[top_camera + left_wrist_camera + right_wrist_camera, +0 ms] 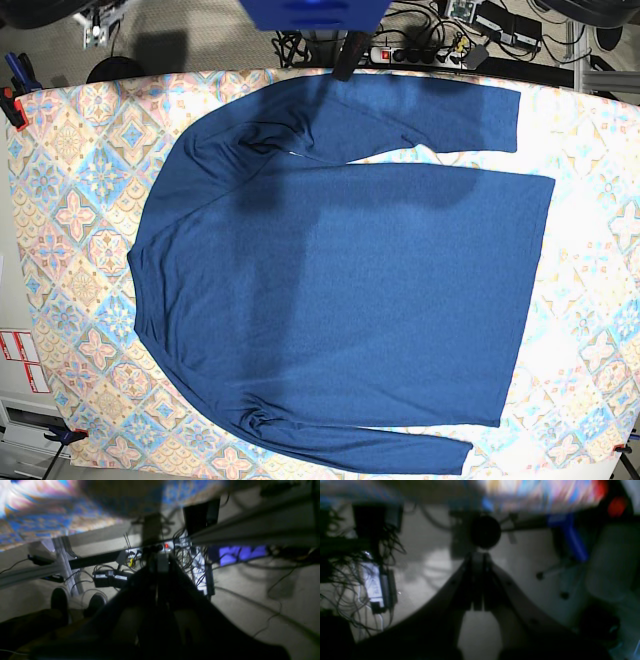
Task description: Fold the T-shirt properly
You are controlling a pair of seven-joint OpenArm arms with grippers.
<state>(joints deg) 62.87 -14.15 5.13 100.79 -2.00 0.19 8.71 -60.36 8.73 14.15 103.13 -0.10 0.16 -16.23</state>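
Observation:
Next, my left gripper closes on the cuff corner (516, 95) of the navy T-shirt's sleeve that is closest to the blue robot base.
The dark navy long-sleeved T-shirt (340, 290) lies spread flat in the base view. Its collar points left and its hem right. One sleeve runs along the top edge, the other along the bottom. My left gripper (160, 555) shows in the left wrist view, blurred and dark, and at the top edge of the base view, right of centre, jaws together and empty, hanging past the table edge over the floor. My right gripper (478, 557) shows in the right wrist view, jaws together and empty, also off the table. Neither gripper touches the shirt.
A patterned pastel tile-print cloth (70, 200) covers the table under the shirt. A blue robot base (315, 12) and a dark arm link (350, 55) sit at the top edge. A power strip (410, 50) and cables lie beyond. A red clamp (12, 100) holds the left corner.

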